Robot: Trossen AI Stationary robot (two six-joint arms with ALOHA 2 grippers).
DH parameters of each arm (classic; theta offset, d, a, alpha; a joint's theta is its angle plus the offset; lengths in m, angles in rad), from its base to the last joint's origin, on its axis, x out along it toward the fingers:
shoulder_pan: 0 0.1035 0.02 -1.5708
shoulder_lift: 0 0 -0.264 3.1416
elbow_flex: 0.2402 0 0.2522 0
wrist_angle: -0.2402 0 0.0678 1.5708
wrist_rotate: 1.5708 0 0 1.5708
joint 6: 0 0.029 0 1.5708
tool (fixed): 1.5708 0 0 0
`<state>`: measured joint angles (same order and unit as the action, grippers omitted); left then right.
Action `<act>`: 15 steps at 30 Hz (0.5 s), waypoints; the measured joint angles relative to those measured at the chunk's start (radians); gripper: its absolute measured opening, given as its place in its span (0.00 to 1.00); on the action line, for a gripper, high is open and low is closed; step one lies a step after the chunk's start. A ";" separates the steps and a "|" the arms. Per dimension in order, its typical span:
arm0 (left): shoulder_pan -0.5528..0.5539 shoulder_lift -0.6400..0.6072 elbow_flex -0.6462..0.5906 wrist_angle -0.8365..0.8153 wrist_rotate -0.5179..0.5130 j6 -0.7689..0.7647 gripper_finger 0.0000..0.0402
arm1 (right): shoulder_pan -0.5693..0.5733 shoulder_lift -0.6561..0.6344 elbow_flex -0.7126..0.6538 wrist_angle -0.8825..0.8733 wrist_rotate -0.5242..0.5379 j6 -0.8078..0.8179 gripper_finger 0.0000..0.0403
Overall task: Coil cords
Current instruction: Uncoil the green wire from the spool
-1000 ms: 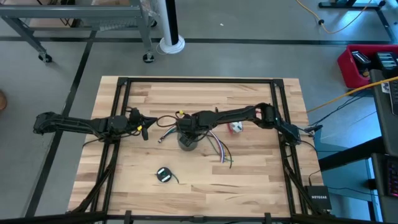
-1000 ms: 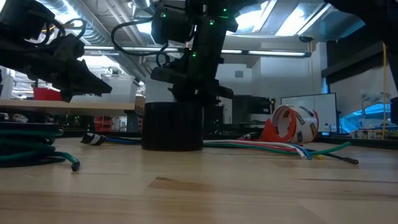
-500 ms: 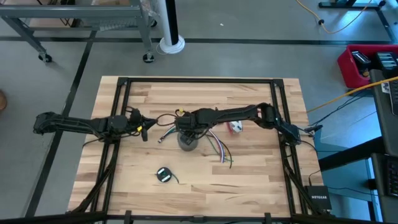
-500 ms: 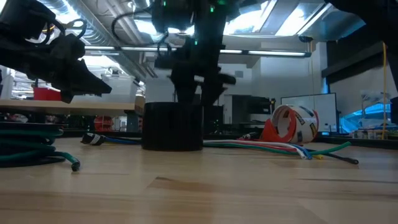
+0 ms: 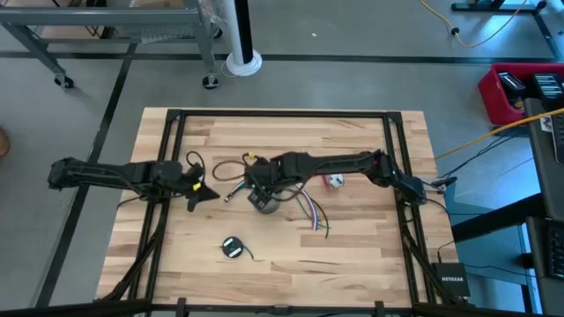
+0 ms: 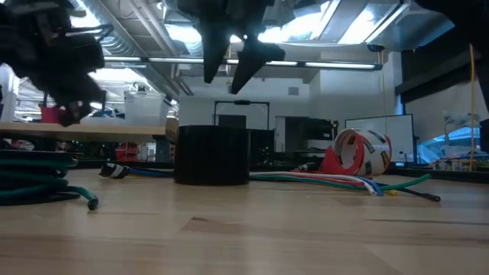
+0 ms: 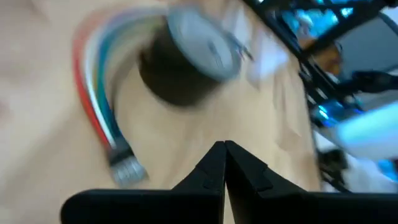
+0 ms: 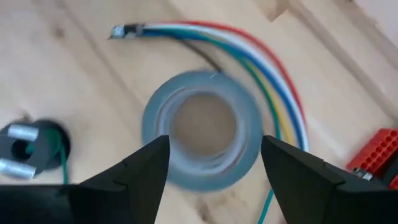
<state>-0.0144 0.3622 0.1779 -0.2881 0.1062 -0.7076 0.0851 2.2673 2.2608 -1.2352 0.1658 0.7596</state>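
The rim of the coiled cord's spool (image 5: pixel 224 249) near the table's front is the next place for my left gripper to go and close.
The coiled cord (image 5: pixel 233 247) is a small dark bundle lying flat on the table near the front, with a green tail; it also shows in the low view (image 6: pixel 30 179) and the right wrist view (image 8: pixel 31 149). My right gripper (image 8: pixel 214 168) hangs open, pointing down, straight above the grey tape roll (image 8: pixel 202 137), clear of it (image 6: pixel 233 57). The roll stands on its flat face mid-table (image 5: pixel 263 201). My left gripper (image 7: pixel 224 165) is shut and holds nothing, hovering at the table's left (image 5: pixel 198 190).
A flat band of coloured wires (image 5: pixel 308 210) curves from the tape roll toward the front right, lying on the table. A red-and-white tape dispenser (image 5: pixel 333 181) sits just right of the roll. A black frame (image 5: pixel 392 158) borders the tabletop.
My right gripper has opened wider and risen straight up off the top of the tape roll, which stays standing where it was. My left gripper has rolled and tipped at the wrist and moved level over the table, staying shut.
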 joint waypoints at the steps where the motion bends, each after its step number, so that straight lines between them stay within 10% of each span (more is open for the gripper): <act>1: -0.004 0.000 0.002 -0.024 0.025 -0.030 0.00 | 0.013 0.000 0.000 -0.008 0.001 0.005 0.64; 15: -0.253 0.028 0.003 -0.119 -0.008 -0.428 0.00 | 0.196 0.000 -0.003 -0.086 0.135 0.091 0.64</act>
<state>-0.2676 0.3898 0.1806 -0.4070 0.0980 -1.1359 0.2808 2.2673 2.2578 -1.3209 0.3006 0.8510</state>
